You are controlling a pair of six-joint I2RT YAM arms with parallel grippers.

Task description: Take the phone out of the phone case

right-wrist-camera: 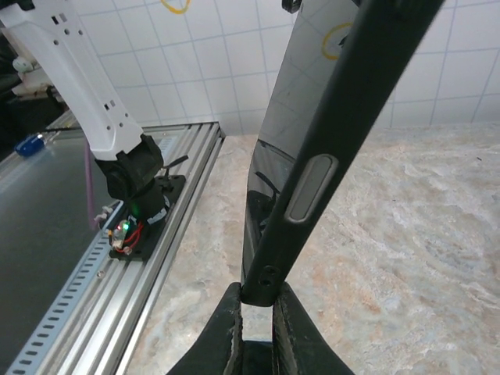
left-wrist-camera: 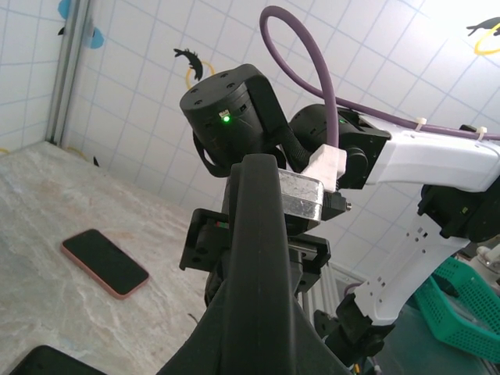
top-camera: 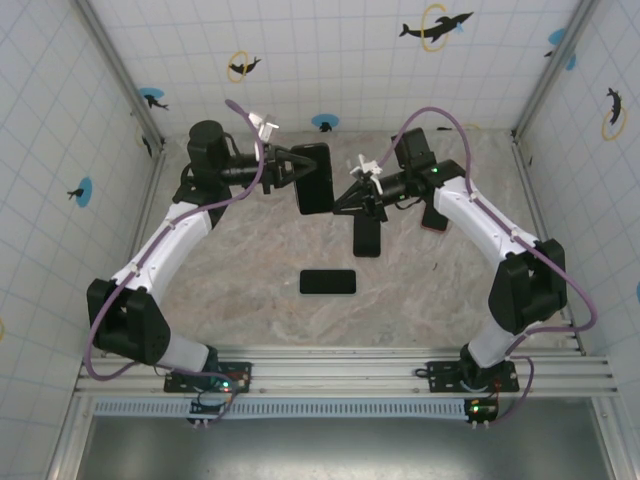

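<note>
My right fingers pinch just the phone case's lower corner, so they should open and back off while my left gripper tilts the phone case, then grip the phone case's corner [top-camera: 331,208] deeper.
A black phone case [top-camera: 315,178] stands on edge in the air above the back middle of the table. Its matte rim with a grey side button [right-wrist-camera: 311,187] runs up from my right gripper [right-wrist-camera: 256,301]. The phone [right-wrist-camera: 285,101] sits inside it, glossy screen reflecting the tiles. The right gripper [top-camera: 338,205] is shut on the case's lower corner from the right. My left gripper [top-camera: 293,165] is shut on the case's left edge, and in its wrist view that edge [left-wrist-camera: 262,234] rises straight out of the left gripper [left-wrist-camera: 262,320].
A black phone [top-camera: 328,282] lies flat mid-table, and another dark phone [top-camera: 367,240] lies below the right gripper. A pink-cased phone [top-camera: 436,218] [left-wrist-camera: 105,263] lies under the right arm. Tiled walls close three sides; an aluminium rail [right-wrist-camera: 156,258] runs along the near edge.
</note>
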